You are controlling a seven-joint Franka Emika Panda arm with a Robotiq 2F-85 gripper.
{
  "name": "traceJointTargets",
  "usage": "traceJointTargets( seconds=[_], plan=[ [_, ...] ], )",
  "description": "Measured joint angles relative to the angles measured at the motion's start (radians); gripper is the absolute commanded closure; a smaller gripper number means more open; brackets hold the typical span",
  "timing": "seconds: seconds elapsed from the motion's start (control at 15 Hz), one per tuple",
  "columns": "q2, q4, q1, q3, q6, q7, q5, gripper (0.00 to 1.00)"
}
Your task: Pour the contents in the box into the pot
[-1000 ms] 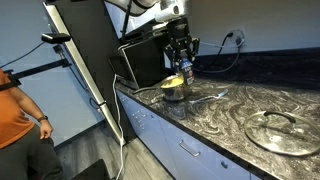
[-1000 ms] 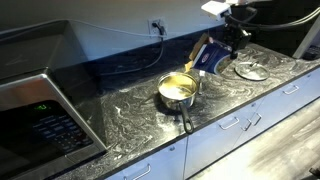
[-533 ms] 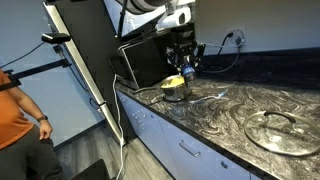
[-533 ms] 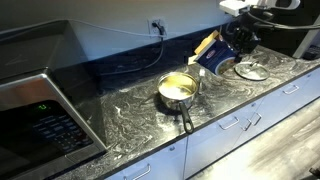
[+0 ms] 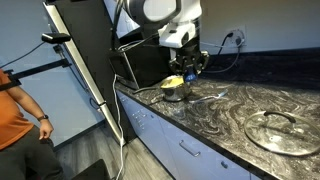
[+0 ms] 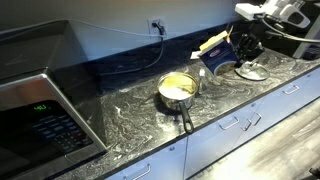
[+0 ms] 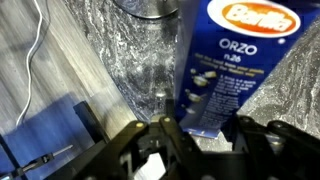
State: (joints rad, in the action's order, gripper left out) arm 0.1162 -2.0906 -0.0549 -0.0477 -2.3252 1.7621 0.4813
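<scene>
Next, I set the box down with my gripper on the marbled counter (image 5: 210, 119), between the pot and the glass lid.
The box (image 6: 216, 54) is a dark blue orzo carton with yellow top flaps. My gripper (image 6: 240, 48) is shut on it and holds it tilted, flaps toward the pot, above the counter. The pot (image 6: 178, 90) is shiny silver with a pale yellowish inside and a handle toward the counter's front edge. It stands beside and below the box's open end. In an exterior view the gripper (image 5: 190, 64) holds the box (image 5: 183, 75) just above the pot (image 5: 176, 93). In the wrist view the box (image 7: 225, 60) fills the space between my fingers (image 7: 205, 132).
A flat glass lid (image 6: 252, 72) lies on the marbled counter (image 6: 130, 125) under the arm; it also shows in an exterior view (image 5: 275, 130). A microwave (image 6: 40, 115) stands at one end. A cable hangs from a wall outlet (image 6: 157, 25). A person (image 5: 15, 115) stands beside the counter.
My gripper has turned the box back toward upright. The pot and the lid have not moved.
</scene>
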Motion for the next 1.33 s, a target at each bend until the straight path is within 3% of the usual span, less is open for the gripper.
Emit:
traceJointTargets(
  seconds=[0.67,1.33],
  plan=[
    [-0.001,-0.158,-0.023,-0.002,-0.224,-0.279,0.404,0.80],
    [0.094,-0.172,-0.027,0.003,-0.368,-0.660,0.838,0.80]
  ],
)
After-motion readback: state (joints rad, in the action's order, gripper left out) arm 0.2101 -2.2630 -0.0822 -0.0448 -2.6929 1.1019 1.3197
